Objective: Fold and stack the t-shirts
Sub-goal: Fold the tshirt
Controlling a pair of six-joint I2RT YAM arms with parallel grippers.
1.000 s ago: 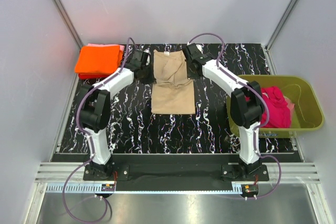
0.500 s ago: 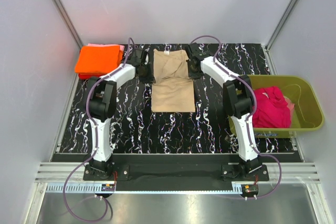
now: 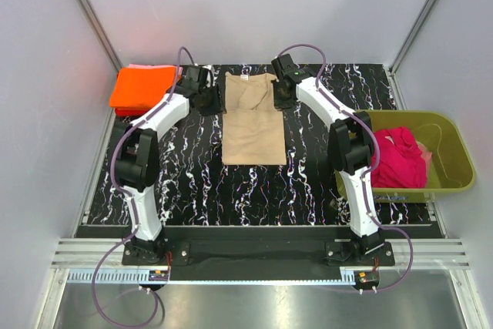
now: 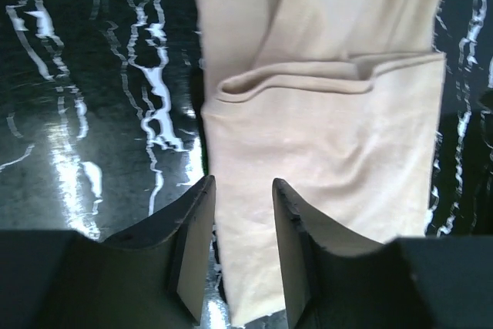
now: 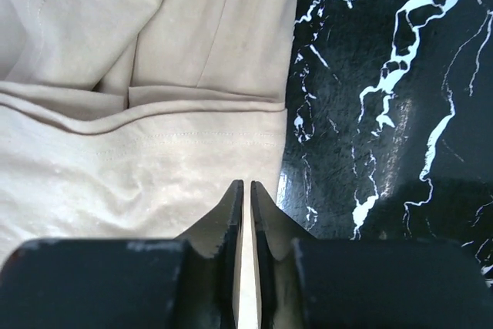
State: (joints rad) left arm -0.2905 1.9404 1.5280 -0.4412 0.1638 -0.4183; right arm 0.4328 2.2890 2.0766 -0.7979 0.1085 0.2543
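Note:
I will next bring my left gripper to the tan t-shirt's near corner [image 3: 224, 162] [image 4: 235, 321], on the side toward the orange t-shirt, and close it there.
The tan t-shirt [image 3: 250, 121] lies flat mid-table, lower half folded up over the upper part, collar at the far end. My left gripper [image 3: 209, 99] is at its left edge and my right gripper [image 3: 279, 93] at its right edge. In the left wrist view the left gripper [image 4: 243, 182] is open, the shirt's edge [image 4: 323, 136] lying flat under the gap. The right gripper [image 5: 246, 184] stands a narrow slit apart over the flat shirt [image 5: 139, 152], pinching nothing I can see. A folded orange t-shirt [image 3: 142, 88] sits back left on a pale pink one [image 3: 177, 70].
An olive-green tub [image 3: 454, 152] at the right edge holds a crumpled magenta-red t-shirt [image 3: 400, 156]. The black marbled table [image 3: 192, 175] runs between grey walls. Both arms reach over it toward the back, one on each side of the tan shirt.
Both grippers have let go of the tan shirt: the left jaws opened partway, the right parted slightly. The bunched upper part now lies flatter, and both wrists shifted toward the back.

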